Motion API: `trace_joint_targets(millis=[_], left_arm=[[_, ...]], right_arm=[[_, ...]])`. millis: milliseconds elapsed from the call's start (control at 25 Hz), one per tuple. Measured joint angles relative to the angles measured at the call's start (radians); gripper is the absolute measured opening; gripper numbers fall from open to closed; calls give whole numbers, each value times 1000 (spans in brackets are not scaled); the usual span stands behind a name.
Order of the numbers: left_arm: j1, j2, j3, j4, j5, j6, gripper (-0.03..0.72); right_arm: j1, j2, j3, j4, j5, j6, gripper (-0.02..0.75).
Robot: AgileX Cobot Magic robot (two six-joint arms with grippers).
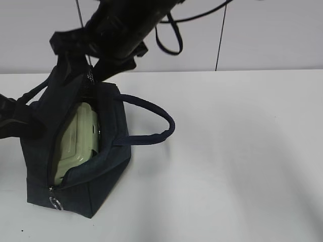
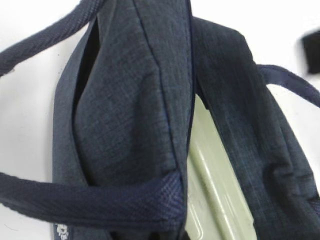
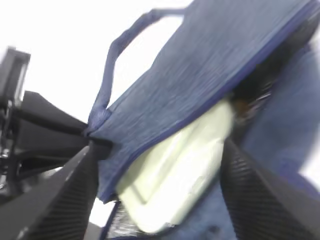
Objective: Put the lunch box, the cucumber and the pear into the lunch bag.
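Note:
The lunch box sits high, so I'll grip the bag's rim [image 1: 108, 96] beside the handle with my right gripper and help lift the bag from its gaping opening.
The navy lunch bag [image 1: 96, 166] stands on the left of the white table with its top open. The lunch box [image 1: 75, 141], sage-green lid up, lies inside it and also shows in the left wrist view [image 2: 215, 190] and the right wrist view [image 3: 175, 170]. My right gripper [image 3: 160, 200] hangs open just above the bag's mouth, one finger on each side of the lid; its arm [image 1: 126, 25] reaches in from the top. My left gripper [image 1: 7, 118] grips the bag's left rim by the strap [image 2: 100, 205]. The cucumber and the pear are out of view.
The bag's right handle [image 1: 156, 118] loops out over the table. The silver ring pull [image 1: 55, 203] hangs at the bag's near end. White table [image 1: 242, 161] extends to the right, with a white wall behind.

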Motion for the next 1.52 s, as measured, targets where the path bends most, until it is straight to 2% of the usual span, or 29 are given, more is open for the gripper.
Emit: trace_joint_targets(millis=[120, 200, 400, 560, 640, 720, 800, 880, 1120, 1520], left_arm=[[0, 0, 0, 0, 0, 0, -19], [0, 0, 0, 0, 1, 0, -19], [0, 0, 0, 1, 3, 0, -19], [0, 0, 0, 1, 5, 0, -19], [0, 0, 0, 1, 5, 0, -19], [0, 0, 0, 1, 5, 0, -19], [0, 0, 0, 1, 9, 0, -19], [0, 0, 0, 1, 12, 0, -19], [0, 0, -33, 9, 60, 0, -19], [-12, 80, -216, 1, 143, -11, -20]], right_arm=[[0, -18, -18, -156, 69, 111, 581], [0, -2, -18, -194, 134, 138, 575], [2, 72, -16, -196, 191, 163, 529], [2, 122, -16, -145, 193, 161, 457], [6, 128, -16, -126, 180, 153, 378], [11, 129, -16, -115, 168, 143, 193], [12, 130, -16, -116, 162, 141, 62], [12, 130, -16, -118, 158, 141, 15], [13, 113, -12, -122, 118, 153, 6], [-8, -62, 73, -278, 94, 245, 6]])
